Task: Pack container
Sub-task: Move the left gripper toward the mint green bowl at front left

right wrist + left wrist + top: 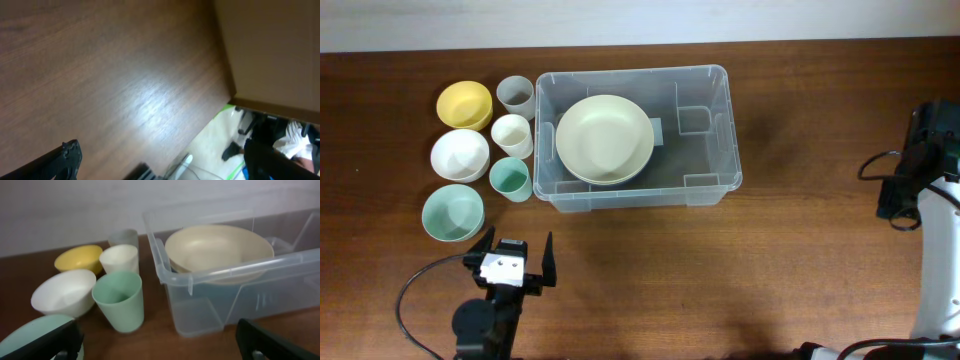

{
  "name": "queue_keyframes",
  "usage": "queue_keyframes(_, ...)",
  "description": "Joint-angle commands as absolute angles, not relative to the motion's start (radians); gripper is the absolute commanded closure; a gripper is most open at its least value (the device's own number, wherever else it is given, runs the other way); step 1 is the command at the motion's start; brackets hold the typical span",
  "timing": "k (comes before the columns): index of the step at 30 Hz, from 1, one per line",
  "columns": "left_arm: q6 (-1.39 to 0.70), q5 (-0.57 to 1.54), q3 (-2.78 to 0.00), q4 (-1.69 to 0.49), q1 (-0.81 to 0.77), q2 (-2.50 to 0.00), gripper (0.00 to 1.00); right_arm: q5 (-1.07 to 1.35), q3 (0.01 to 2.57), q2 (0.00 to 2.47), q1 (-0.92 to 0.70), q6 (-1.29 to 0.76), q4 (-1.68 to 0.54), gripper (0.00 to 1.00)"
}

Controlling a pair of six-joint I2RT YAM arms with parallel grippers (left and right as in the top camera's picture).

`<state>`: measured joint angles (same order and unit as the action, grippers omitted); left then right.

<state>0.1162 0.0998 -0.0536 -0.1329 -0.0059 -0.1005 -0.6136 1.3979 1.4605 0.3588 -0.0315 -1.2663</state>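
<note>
The robot's left gripper will next go to the mint bowl and close on its rim [432, 232], at the side that faces away from the mint cup.
The clear plastic container [705, 150] stands at the table's middle back with a cream bowl [605, 138] inside its left half. It also shows in the left wrist view [200, 305], with the cream bowl [217, 247] in it. My left gripper [514, 256] is open and empty near the front edge, below the loose dishes; its fingertips [160, 345] frame bare wood. My right gripper [905, 190] is at the far right edge, open and empty over the table edge [160, 160].
Left of the container stand a yellow bowl [464, 103], a white bowl [459, 154], a mint bowl [452, 213], a grey cup [515, 94], a cream cup [511, 134] and a mint cup [509, 179]. The mint bowl [119, 300] is nearest my left gripper.
</note>
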Motion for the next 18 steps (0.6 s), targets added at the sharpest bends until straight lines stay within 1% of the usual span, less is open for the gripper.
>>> queue_keyframes(1,0.123,0.116,-0.139,-0.17,0.001,-0.162,0.0,-0.656,1.39,1.466,0.363,-0.01,-1.226,0.01)
queue_keyframes(8,0.221,0.117,-0.332,-0.251,0.03,-0.393,0.0,-0.654,1.39,1.467,0.362,-0.004,-1.214,0.01)
queue_keyframes(13,0.302,0.115,-0.475,-0.259,0.029,-0.514,0.0,-0.573,1.39,1.467,0.362,-0.004,-1.214,0.01)
queue_keyframes(16,0.276,0.104,-0.553,-0.3,0.031,-0.59,0.0,-0.532,1.39,1.467,0.362,-0.004,-1.214,0.01)
queue_keyframes(18,0.197,0.078,-0.627,-0.359,0.056,-0.667,0.0,-0.523,1.39,1.467,0.362,-0.004,-1.214,0.01)
